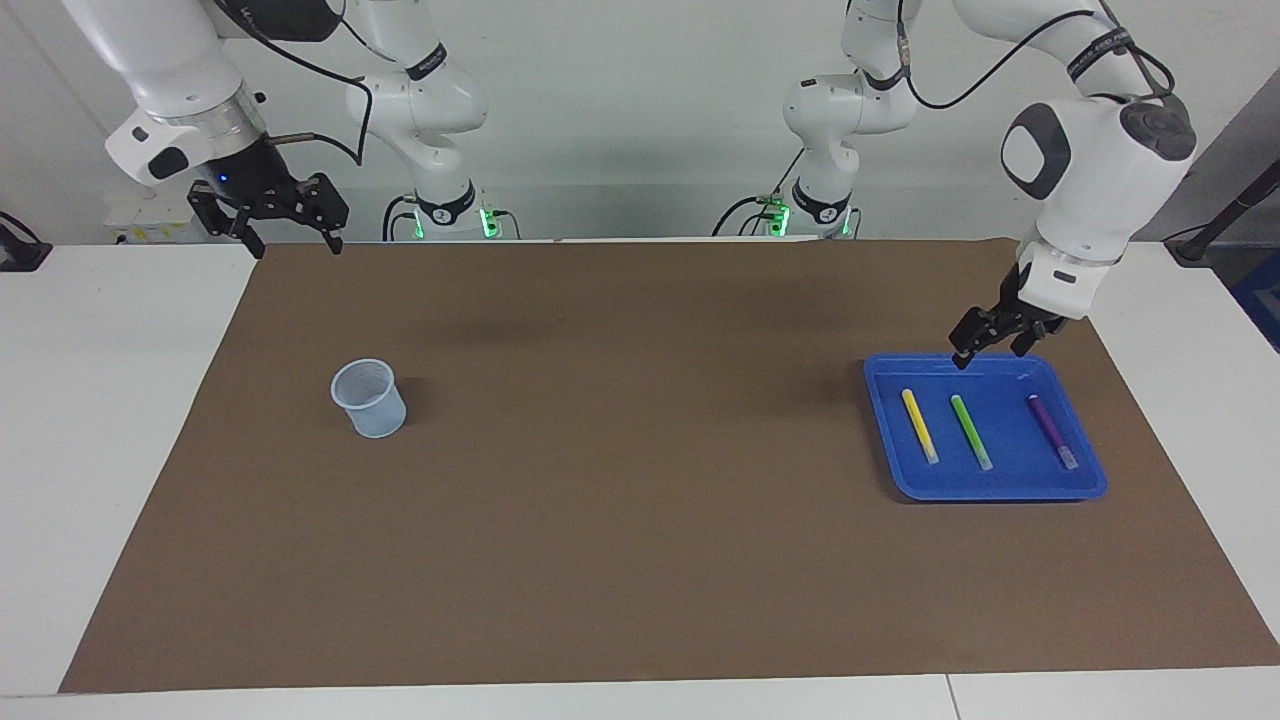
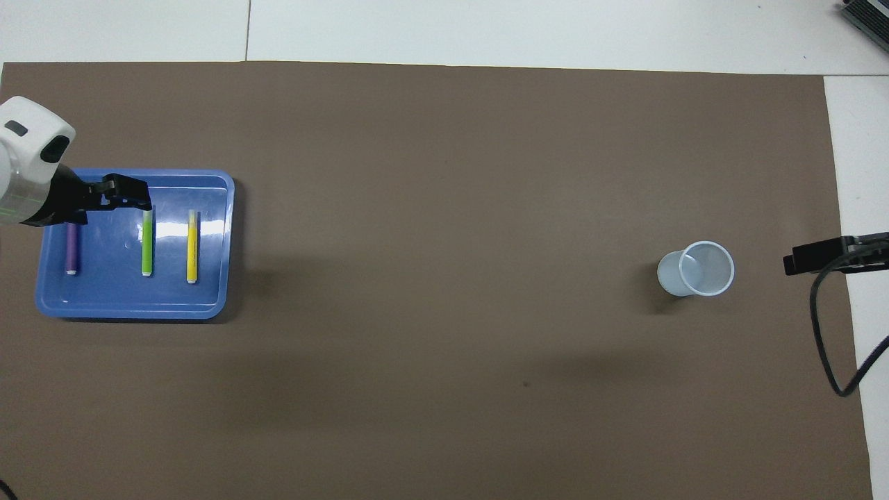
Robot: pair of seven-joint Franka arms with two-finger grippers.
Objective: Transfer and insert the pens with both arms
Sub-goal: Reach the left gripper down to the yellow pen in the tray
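The yellow pen is in the blue tray. My left gripper goes to it next and closes on the pen's middle [image 2: 192,245].
Three pens lie side by side in a blue tray [image 1: 1000,492] at the left arm's end of the table: yellow [image 1: 920,425], bright green [image 1: 971,432] and purple [image 1: 1052,430]. They also show in the overhead view: yellow pen [image 2: 192,246], green pen [image 2: 147,243], purple pen [image 2: 71,250]. My left gripper [image 1: 988,352] hangs open over the tray, between the green and purple pens, touching nothing; it also shows in the overhead view [image 2: 125,198]. My right gripper [image 1: 295,240] is open, empty and raised over the middle of the mat's edge at the right arm's end.
A translucent plastic cup [image 1: 370,400] stands upright and empty on the brown mat toward the right arm's end; it also shows in the overhead view [image 2: 698,269]. The white bases of my two arms, with green lights, stand at the table's edge.
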